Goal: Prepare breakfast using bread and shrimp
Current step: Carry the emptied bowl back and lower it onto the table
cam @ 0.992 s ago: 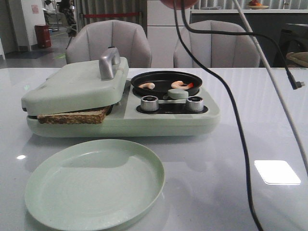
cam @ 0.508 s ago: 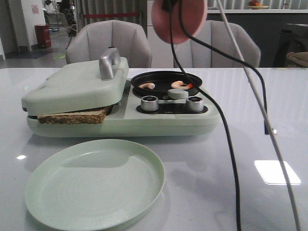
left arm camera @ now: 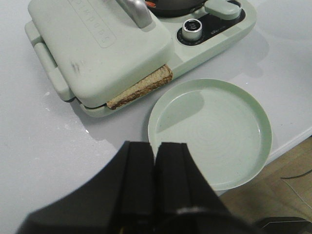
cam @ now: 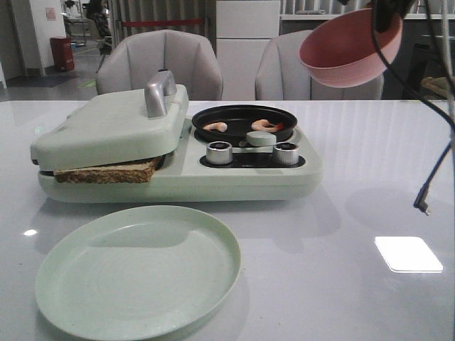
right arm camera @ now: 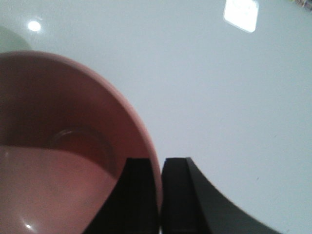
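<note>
Next, my right gripper lets go of the pink bowl on the table (cam: 399,199) next to the silver knobs of the pale green breakfast maker.
A slice of bread (cam: 106,172) pokes out from under the closed lid of the pale green breakfast maker (cam: 114,124); it also shows in the left wrist view (left arm camera: 141,87). Two shrimp (cam: 264,125) lie in the maker's black round pan (cam: 245,117). My right gripper (right arm camera: 161,163) is shut on the rim of an empty pink bowl (right arm camera: 63,161), held high above the table at the right of the front view (cam: 348,53). My left gripper (left arm camera: 156,146) is shut and empty, above the table beside the green plate (left arm camera: 214,131).
An empty pale green plate (cam: 138,270) lies at the table's front. Two silver knobs (cam: 220,152) sit on the maker's front. A black cable (cam: 434,185) hangs at the right. Two grey chairs (cam: 167,64) stand behind the table.
The pink bowl has swung from above the pan to the right and turned from tilted towards level. The hanging cables have moved right with it.
</note>
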`<state>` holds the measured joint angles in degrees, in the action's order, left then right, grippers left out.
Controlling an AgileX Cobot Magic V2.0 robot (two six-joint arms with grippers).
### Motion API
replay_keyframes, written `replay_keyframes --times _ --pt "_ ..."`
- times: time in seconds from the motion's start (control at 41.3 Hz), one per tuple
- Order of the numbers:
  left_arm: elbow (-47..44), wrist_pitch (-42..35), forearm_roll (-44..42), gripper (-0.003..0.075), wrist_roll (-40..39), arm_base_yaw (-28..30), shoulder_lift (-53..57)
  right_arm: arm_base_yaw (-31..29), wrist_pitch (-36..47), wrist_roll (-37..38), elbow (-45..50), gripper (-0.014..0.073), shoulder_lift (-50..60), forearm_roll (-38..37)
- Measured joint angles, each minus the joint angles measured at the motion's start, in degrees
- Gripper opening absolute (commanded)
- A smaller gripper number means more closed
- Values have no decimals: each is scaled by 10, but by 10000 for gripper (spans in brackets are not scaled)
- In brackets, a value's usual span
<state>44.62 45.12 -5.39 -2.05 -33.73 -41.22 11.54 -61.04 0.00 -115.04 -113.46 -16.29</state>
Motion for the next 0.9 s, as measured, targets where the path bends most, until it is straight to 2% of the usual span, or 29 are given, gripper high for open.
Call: replay_keyframes --times 0.121,0.266,0.532,0.678,0.895 --pt "0 -2 0 101 0 0 0 -48 22 -19 79 -12 33 64" --pt "0 -2 -2 100 0 0 0 -94 88 -36 207 -12 90 122" --pt "0 -22 -3 101 0 0 0 -120 172 -45 400 -12 152 158" --pt "0 -32 -3 101 0 0 0 -120 211 -46 454 -12 150 168" --pt "0 -32 -3 101 0 0 0 -120 269 -46 468 -12 128 190"
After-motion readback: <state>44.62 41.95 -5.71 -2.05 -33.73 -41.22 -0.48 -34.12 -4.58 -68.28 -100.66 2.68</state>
